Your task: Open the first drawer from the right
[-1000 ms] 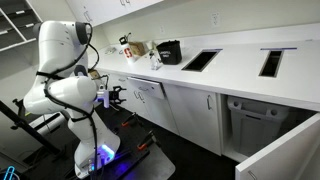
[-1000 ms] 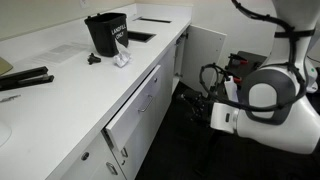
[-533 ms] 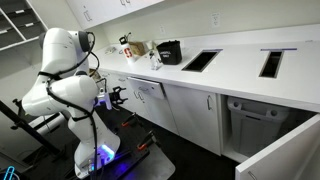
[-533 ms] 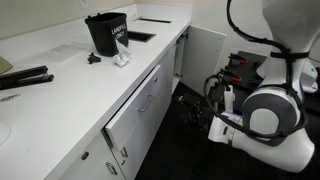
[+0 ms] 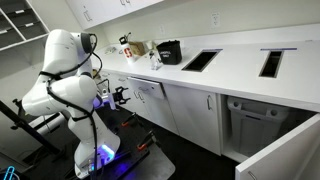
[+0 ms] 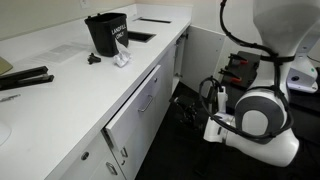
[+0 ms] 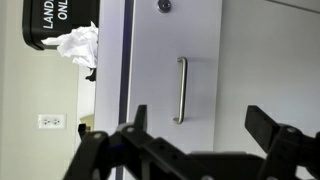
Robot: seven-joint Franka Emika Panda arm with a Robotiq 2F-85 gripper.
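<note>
My gripper will next close on the drawer's bar handle [image 5: 140, 87] [image 7: 181, 106], between its middle and the end that is farther from the black container.
The first drawer from the right [image 6: 138, 108] has a flat white front and a small bar handle [image 6: 147, 96]. It stands pulled out a little from the cabinet row. It also shows in an exterior view [image 5: 150, 92]. In the wrist view the drawer front [image 7: 165, 60] fills only the middle of the frame, with its handle [image 7: 181, 90] standing vertical. My gripper [image 7: 200, 125] is open and empty, a short way off from the handle and not touching it. It also shows in both exterior views [image 5: 118, 96] [image 6: 195, 105], in front of the cabinets.
A black container [image 6: 105, 32] and crumpled white paper [image 7: 78, 45] sit on the white counter [image 6: 60, 90] above the drawer. A cabinet door [image 6: 205, 50] stands open beyond. A large grey bin stands inside an open cabinet at the far end.
The arm has moved slightly down and toward the cabinet front, carrying the gripper a little nearer. The drawer has not moved.
</note>
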